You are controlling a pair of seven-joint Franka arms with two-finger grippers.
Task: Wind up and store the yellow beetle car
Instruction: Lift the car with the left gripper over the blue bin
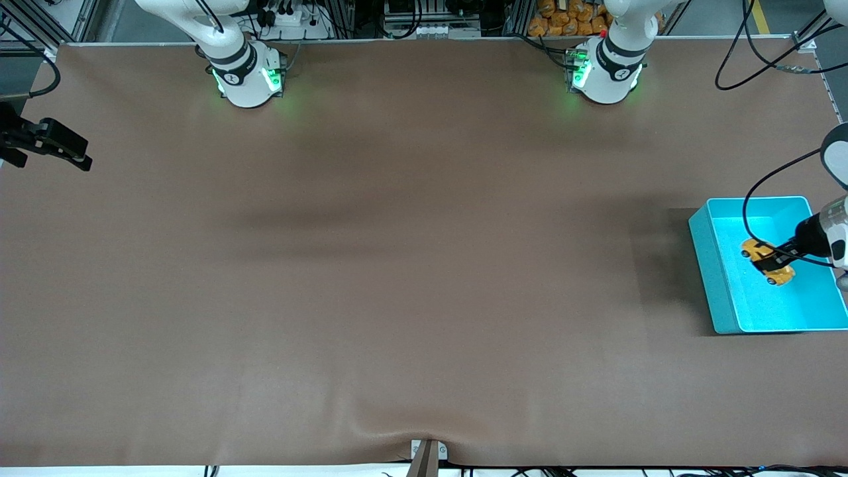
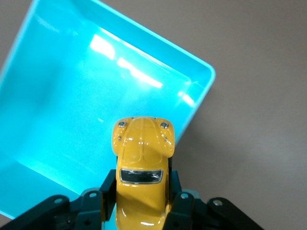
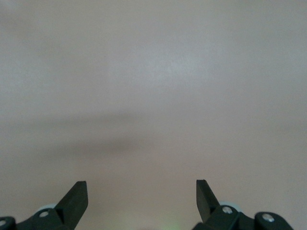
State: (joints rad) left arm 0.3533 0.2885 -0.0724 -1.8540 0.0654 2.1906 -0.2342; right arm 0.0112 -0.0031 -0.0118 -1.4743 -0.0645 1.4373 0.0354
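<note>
The yellow beetle car, now held over the bin's inside, will be let go by my left gripper on the turquoise bin's bottom (image 1: 752, 277) (image 2: 104, 86), near the middle.
The yellow beetle car (image 1: 767, 261) is tiny, yellow-orange, with dark windows. My left gripper (image 1: 772, 260) is shut on its sides and holds it over the inside of the turquoise bin (image 1: 723, 285). In the left wrist view the car (image 2: 142, 163) sits between the dark fingers (image 2: 103, 196), over the bin (image 2: 57, 96). The car is held up clear of the bin's floor. My right gripper (image 1: 74, 158) is open and empty, waiting over the table's edge at the right arm's end. It shows open over bare mat in the right wrist view (image 3: 142, 191).
The brown mat (image 1: 397, 265) covers the table. The bin stands at the left arm's end, near the table's edge. Black cables (image 1: 755, 212) hang over the bin. The arm bases (image 1: 246, 73) stand along the edge farthest from the front camera.
</note>
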